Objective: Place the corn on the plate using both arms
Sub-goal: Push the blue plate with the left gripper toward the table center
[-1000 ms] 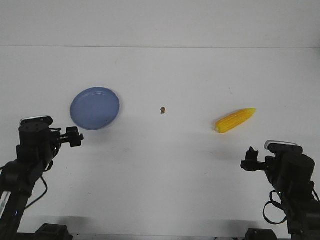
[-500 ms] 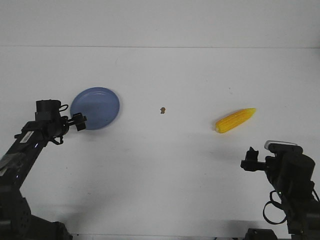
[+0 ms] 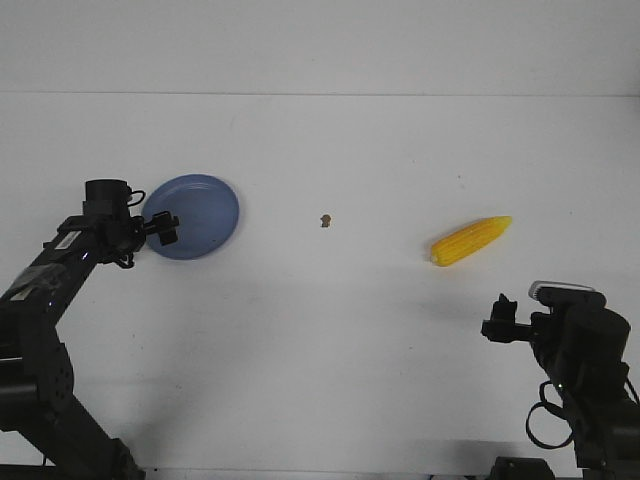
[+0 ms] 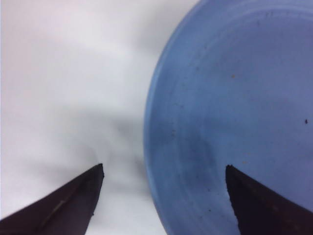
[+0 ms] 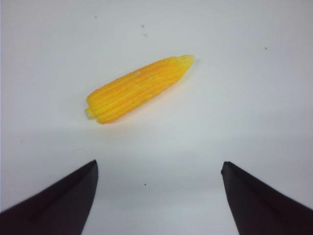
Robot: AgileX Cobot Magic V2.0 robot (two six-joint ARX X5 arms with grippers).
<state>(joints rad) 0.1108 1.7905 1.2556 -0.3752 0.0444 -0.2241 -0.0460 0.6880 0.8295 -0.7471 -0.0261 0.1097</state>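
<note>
The middle of the yellow corn (image 3: 470,240) (image 5: 138,90), between its thick end and its narrow end, should be reached next by my right gripper, which will then close there.
The periwinkle-blue plate (image 3: 192,215) lies at the left of the white table; it is empty. My left gripper (image 3: 166,228) is open at the plate's left rim, which lies between its tips. In the left wrist view the plate (image 4: 234,107) fills the right half of the frame, its rim between the tips of the open left gripper (image 4: 164,169). The yellow corn (image 3: 470,240) lies at the right of the table. My right gripper (image 3: 497,318) is open and empty, short of the corn on the near side. In the right wrist view the corn (image 5: 138,88) lies ahead of the open right gripper (image 5: 159,164).
A tiny brown speck (image 3: 325,220) lies on the table between plate and corn. The table's far edge (image 3: 320,95) runs across the back.
My left arm has reached forward and its gripper has moved from in front of the plate up to the plate's left rim. The right arm, corn and plate have not moved.
</note>
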